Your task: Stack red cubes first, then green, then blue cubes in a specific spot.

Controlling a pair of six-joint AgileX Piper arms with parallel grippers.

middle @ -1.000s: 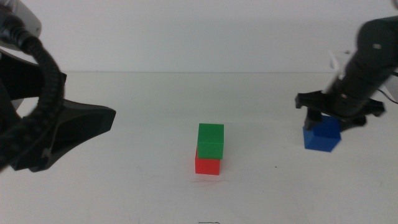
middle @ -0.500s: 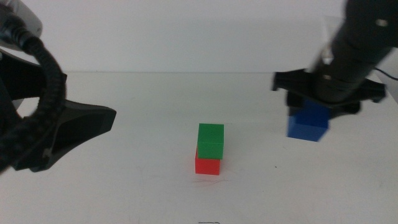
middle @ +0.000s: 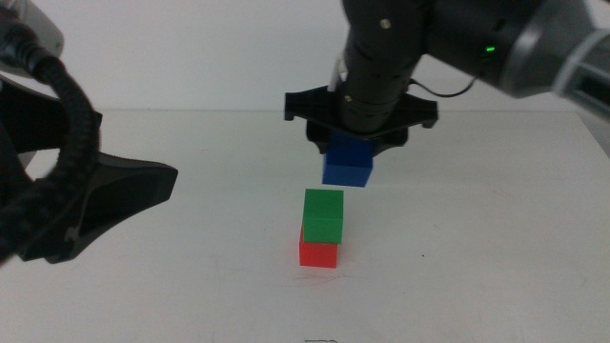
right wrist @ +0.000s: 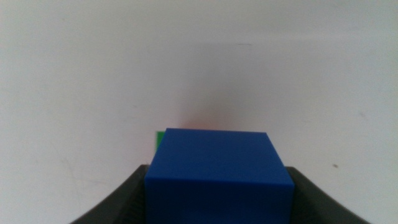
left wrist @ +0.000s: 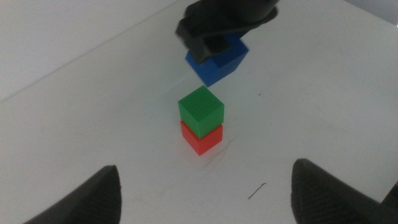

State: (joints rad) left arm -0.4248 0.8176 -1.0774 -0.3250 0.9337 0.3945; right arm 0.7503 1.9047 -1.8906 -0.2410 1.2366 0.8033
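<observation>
My right gripper will carefully lower the blue cube that I am to place, and it will put it down on top of the green cube (middle: 325, 195).
The green cube (middle: 323, 215) rests on the red cube (middle: 318, 252) near the table's middle, a little skewed; the pair also shows in the left wrist view as green cube (left wrist: 201, 110) over red cube (left wrist: 201, 137). My right gripper (middle: 348, 151) is shut on the blue cube (middle: 347, 164) and holds it in the air, just above and slightly right of the green cube. In the right wrist view the blue cube (right wrist: 218, 173) fills the space between the jaws, with a sliver of green cube (right wrist: 158, 139) behind it. My left gripper (left wrist: 202, 193) is open, back from the stack on the left.
White tabletop (middle: 191, 276) all around the stack. The left arm's dark body and cable (middle: 67, 181) fill the left side of the middle view. A thin dark mark (left wrist: 256, 190) lies on the table near the left gripper.
My right gripper has lifted the blue cube off the table at the right and carried it left, to just above the green cube. The stack and left arm have not moved.
</observation>
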